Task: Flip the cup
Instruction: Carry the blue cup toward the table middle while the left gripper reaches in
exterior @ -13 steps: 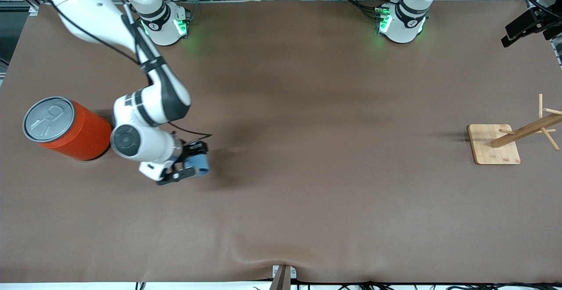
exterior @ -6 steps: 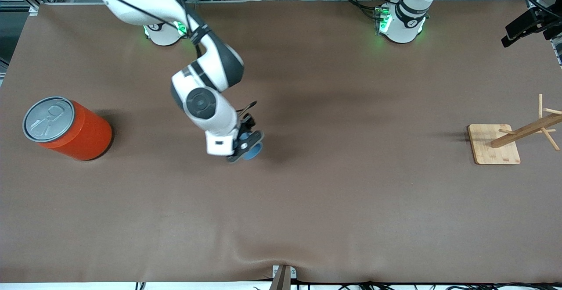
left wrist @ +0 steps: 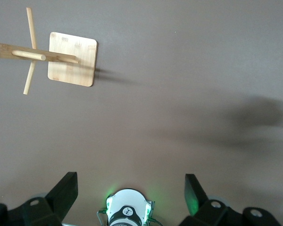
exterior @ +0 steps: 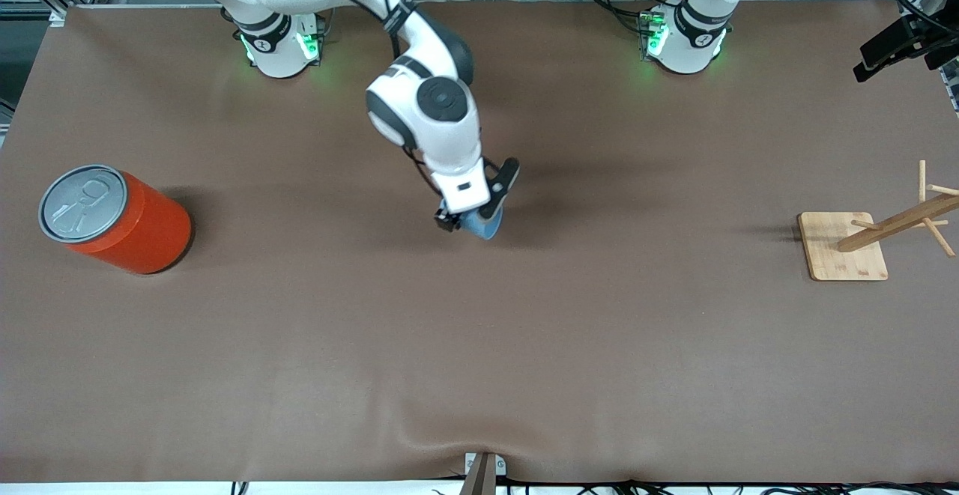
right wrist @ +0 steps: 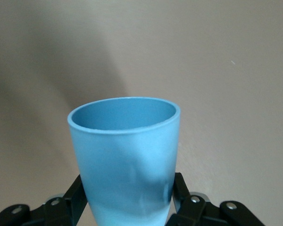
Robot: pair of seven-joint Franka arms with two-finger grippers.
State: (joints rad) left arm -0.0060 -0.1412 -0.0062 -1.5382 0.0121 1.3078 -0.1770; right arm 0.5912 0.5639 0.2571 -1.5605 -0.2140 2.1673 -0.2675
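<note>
I need to let go of the light-blue cup, now held tilted over the table's middle, with my right gripper on the table point(exterior: 510, 198) beside the gripper's fingers, toward the wooden peg rack.
My right gripper point(exterior: 477, 209) is shut on the small light-blue cup point(exterior: 483, 225) and holds it tilted over the middle of the table. In the right wrist view the cup point(right wrist: 127, 150) fills the space between the two black fingers point(right wrist: 70, 200), gripped at its narrow base with its open, darker-blue mouth pointing away from the hand. My left gripper point(left wrist: 130, 179) is open and empty, held high over its own arm's base; it shows at the top right edge of the front view and the arm waits.
A big orange can point(exterior: 112, 218) with a grey pull-tab lid stands toward the right arm's end of the table. A wooden peg rack on a square base point(exterior: 843, 246) stands toward the left arm's end; it also shows in the left wrist view point(left wrist: 71, 59).
My right gripper has carried the cup from beside the orange can to over the middle of the table, turning its wrist on the way. The left arm has not moved.
</note>
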